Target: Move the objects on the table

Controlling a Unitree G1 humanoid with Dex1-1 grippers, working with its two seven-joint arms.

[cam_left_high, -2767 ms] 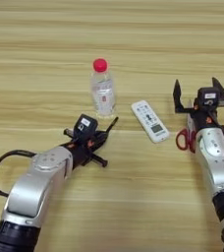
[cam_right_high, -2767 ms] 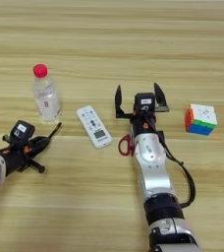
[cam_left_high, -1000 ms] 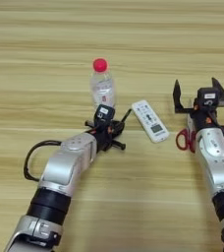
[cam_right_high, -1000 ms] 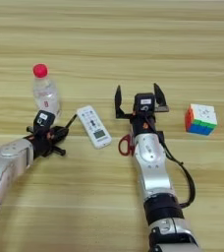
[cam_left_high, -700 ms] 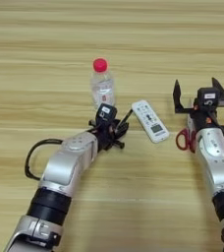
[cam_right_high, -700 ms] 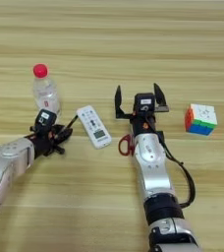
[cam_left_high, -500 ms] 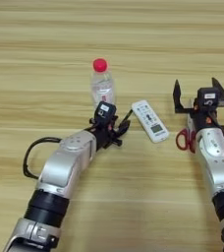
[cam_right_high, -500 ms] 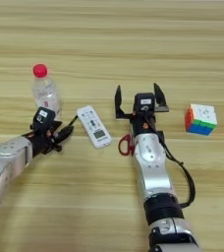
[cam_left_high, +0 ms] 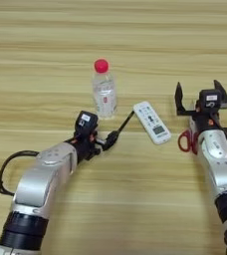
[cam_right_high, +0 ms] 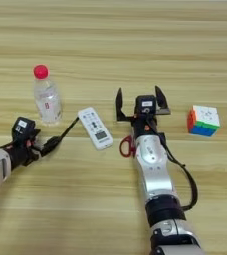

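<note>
The robot's right gripper will close on the near end point(cam_left_high: 161, 133) of the white remote, around its small grey screen.
A clear bottle point(cam_left_high: 104, 92) with a red cap stands upright at mid-table. Just right of it lies the white remote point(cam_left_high: 152, 122), set at a slant. A thin black pen point(cam_left_high: 125, 124) runs slantwise from the remote's near-left side down to my left gripper point(cam_left_high: 109, 141), which is at the pen's lower end. My right gripper point(cam_left_high: 199, 94) is open and points away from me, with nothing between its fingers. The red-handled scissors point(cam_left_high: 185, 141) lie beside that forearm, partly hidden by it.
A multi-coloured cube point(cam_right_high: 203, 120) sits on the wooden table point(cam_left_high: 51, 40) to the right of my right gripper. Both forearms rest low over the near part of the table.
My left arm reached in towards the bottle and remote with the pen, then drew back to the left. The pen's far tip stays by the remote. The right arm has not moved.
</note>
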